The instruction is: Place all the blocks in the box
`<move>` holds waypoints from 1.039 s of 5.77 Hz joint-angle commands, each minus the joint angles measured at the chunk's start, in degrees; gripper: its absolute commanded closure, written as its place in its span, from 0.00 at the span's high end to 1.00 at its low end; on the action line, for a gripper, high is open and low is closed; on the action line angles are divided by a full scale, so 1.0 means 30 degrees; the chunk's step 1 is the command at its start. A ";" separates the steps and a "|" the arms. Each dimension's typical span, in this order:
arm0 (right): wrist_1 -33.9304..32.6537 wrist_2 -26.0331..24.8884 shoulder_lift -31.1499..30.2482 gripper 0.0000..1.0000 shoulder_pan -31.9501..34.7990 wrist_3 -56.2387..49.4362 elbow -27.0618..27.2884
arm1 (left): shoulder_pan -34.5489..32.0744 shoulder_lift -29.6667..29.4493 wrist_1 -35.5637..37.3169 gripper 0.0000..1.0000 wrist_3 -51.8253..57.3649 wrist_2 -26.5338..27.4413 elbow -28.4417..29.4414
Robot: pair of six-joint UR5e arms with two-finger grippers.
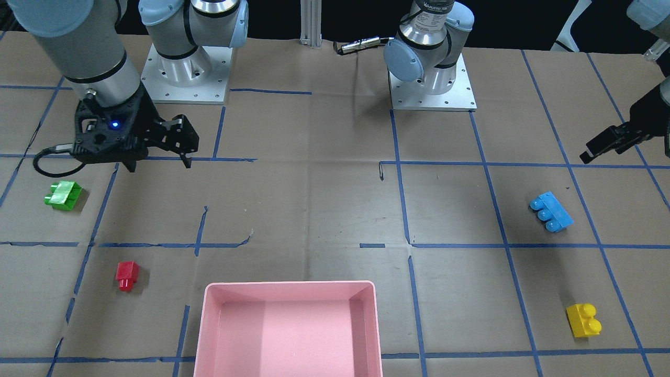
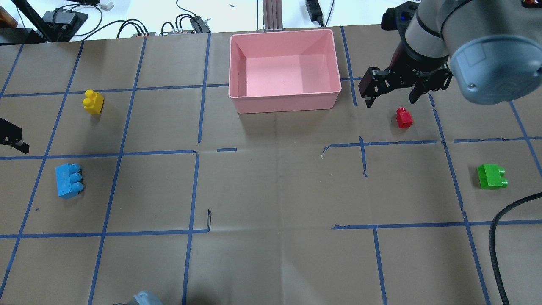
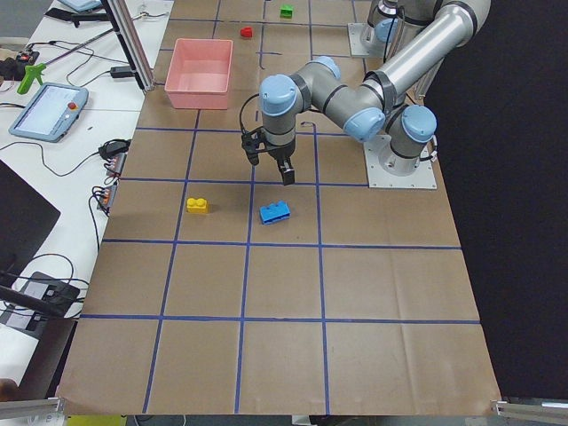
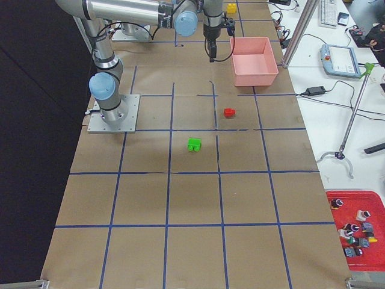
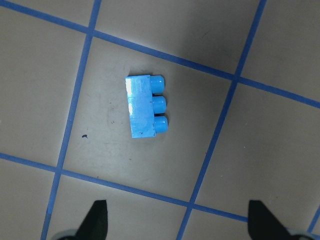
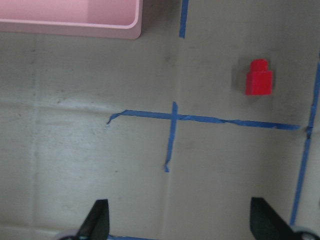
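The blue brick has a stud side and a flat back. My left gripper should close on the middle of the blue brick (image 1: 553,211) (image 5: 145,106), one finger on each of these.
The pink box (image 2: 283,102) stands empty at the table's far edge. The red brick (image 2: 404,117) lies right of it, just below my open right gripper (image 2: 390,96), which hovers above the table; the wrist view shows the red brick (image 6: 259,77) ahead of the spread fingertips (image 6: 97,222). The green brick (image 2: 491,176) lies farther right. The blue three-stud brick (image 2: 68,180) and the yellow brick (image 2: 93,101) lie on the left. My left gripper (image 2: 10,137) is open and empty above the table near the blue brick (image 5: 146,106).
Blue tape lines grid the brown paper table cover. A black cable (image 2: 499,237) hangs at the near right. The two arm bases (image 1: 432,78) stand at the robot's side. Cables and devices (image 2: 127,25) lie beyond the far edge.
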 commanded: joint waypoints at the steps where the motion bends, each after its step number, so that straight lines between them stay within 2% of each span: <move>1: 0.0160 -0.0034 -0.0396 1.00 -0.5332 -0.7562 0.0012 | 0.0075 -0.1564 0.3344 0.98 0.0086 0.0038 -0.1077; 2: -0.0070 0.0024 -0.0572 1.00 -0.7654 -1.1457 0.0012 | 0.0075 -0.2704 0.5277 0.98 0.0000 0.0009 -0.1779; 3: 0.0014 0.0025 -0.0226 1.00 -0.9621 -1.1931 0.0302 | 0.0046 -0.4020 0.7791 0.98 0.0057 -0.0020 -0.2366; 4: -0.1232 0.0257 0.0068 1.00 -1.0946 -1.2139 0.1813 | -0.0013 -0.4961 0.8947 0.98 -0.0146 -0.0050 -0.2749; 5: -0.5334 0.0027 0.0274 1.00 -1.1133 -1.2286 0.4033 | -0.0158 -0.5812 0.9568 0.98 -0.0351 -0.0137 -0.2781; 6: -0.6796 0.0054 0.0189 1.00 -1.1454 -1.2549 0.5911 | -0.0479 -0.6459 1.0531 0.98 -0.0585 -0.0196 -0.2811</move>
